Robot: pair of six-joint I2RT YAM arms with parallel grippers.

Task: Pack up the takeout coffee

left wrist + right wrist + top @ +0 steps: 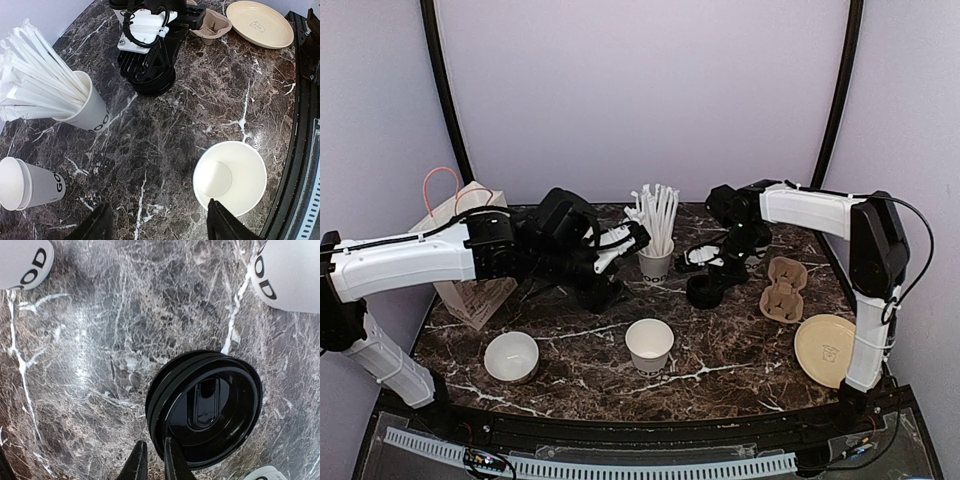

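The stack of black lids tilts together where my right gripper pinches it, so my right gripper should open and grab only the top lid's rim (169, 416) before lifting.
One white lettered paper cup (650, 345) stands upright, open and lidless, at the front middle of the table; it also shows in the left wrist view (230, 177). A second such cup (30, 182) stands upright, lidless, under my left arm. A small stack of black lids (705, 290) sits right of centre and shows tilted in the right wrist view (205, 407). My right gripper (154, 444) is pinched on the stack's rim. My left gripper (157, 204) is open and empty, above bare table left of the front cup.
A white cup of wrapped straws (655, 262) stands at centre back. A low white bowl (511, 357) is front left, with a paper bag (470, 260) behind it. A brown cup carrier (785, 288) and a tan plate (825, 348) are on the right.
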